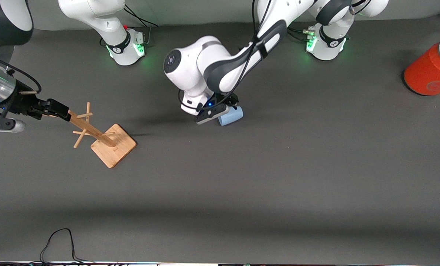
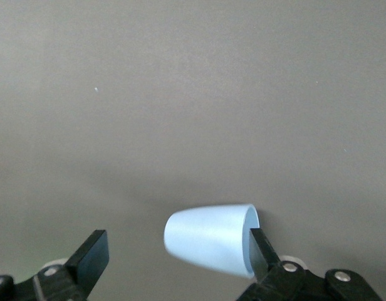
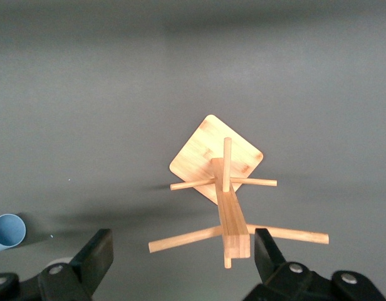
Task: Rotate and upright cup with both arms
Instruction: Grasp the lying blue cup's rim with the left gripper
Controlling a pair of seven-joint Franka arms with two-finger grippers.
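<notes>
Next, I grip the rim of the pale-blue cup (image 1: 221, 120) (image 2: 249, 243) with my left gripper, one finger inside the cup's opening and the other outside.
The pale-blue cup (image 1: 231, 116) lies on its side on the grey mat in the middle of the table. My left gripper (image 1: 220, 111) is some way above it. In the left wrist view the cup (image 2: 208, 238) shows between the open fingers of the left gripper (image 2: 175, 254), with one fingertip (image 2: 259, 251) overlapping its rim and the other well clear of its base. My right gripper (image 1: 57, 109) is open at the right arm's end of the table. The cup also shows small in the right wrist view (image 3: 8, 231).
A wooden mug tree (image 1: 107, 138) on a square base stands under my right gripper (image 3: 183, 254); the top of its post (image 3: 234, 241) sits between the open fingers, close to one. A big orange can (image 1: 432, 68) stands at the left arm's end. A black cable (image 1: 57, 240) loops at the front edge.
</notes>
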